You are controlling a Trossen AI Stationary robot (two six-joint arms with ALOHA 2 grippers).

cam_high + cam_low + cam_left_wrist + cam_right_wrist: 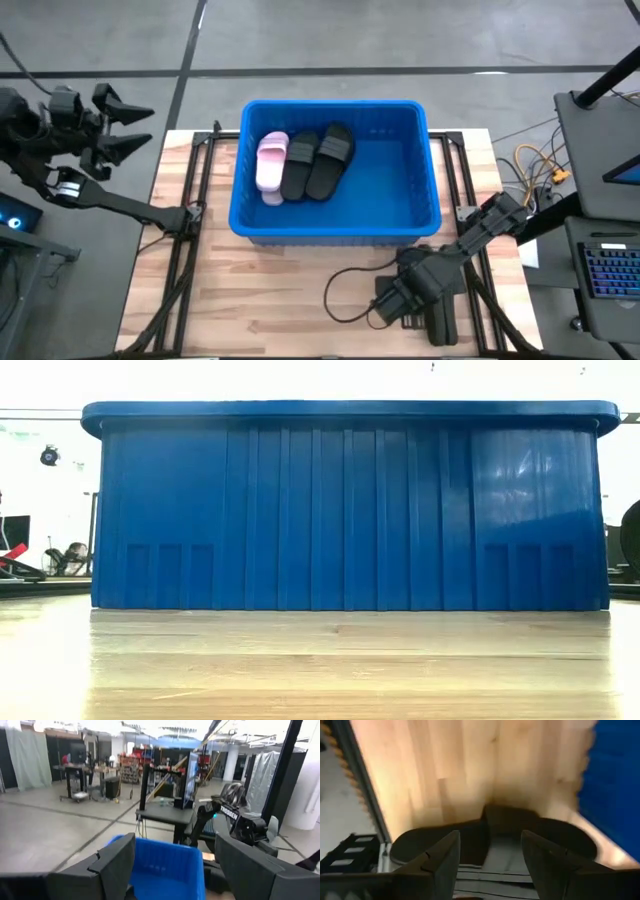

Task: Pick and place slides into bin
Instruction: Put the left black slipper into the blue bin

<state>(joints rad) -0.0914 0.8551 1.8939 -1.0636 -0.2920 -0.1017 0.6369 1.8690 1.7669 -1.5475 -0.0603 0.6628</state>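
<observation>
The strap (387, 286) (510, 840) of the black slide that lies on the table in front of the blue bin should be gripped next by my right gripper.
The blue bin (335, 225) stands in the middle of the table and fills the low view (350, 510). One pale pink slide (270, 165) and two black slides (318, 165) lie on its floor at the left. Another black slide (442, 330) lies flat on the table near the front right corner. My right gripper (425, 312) is open just above it. In the right wrist view the two fingers stand on either side of the slide's strap (492, 837), with no touch showing. My left gripper (125, 130) is open and empty, raised beyond the table's far left corner.
A black cable (345, 290) loops over the bare wood in front of the bin. Black frame rails (190, 215) run along both sides of the table. A desk with a keyboard (610, 270) stands to the right of the table. The left wrist view shows the bin's rim (160, 862) and the room beyond.
</observation>
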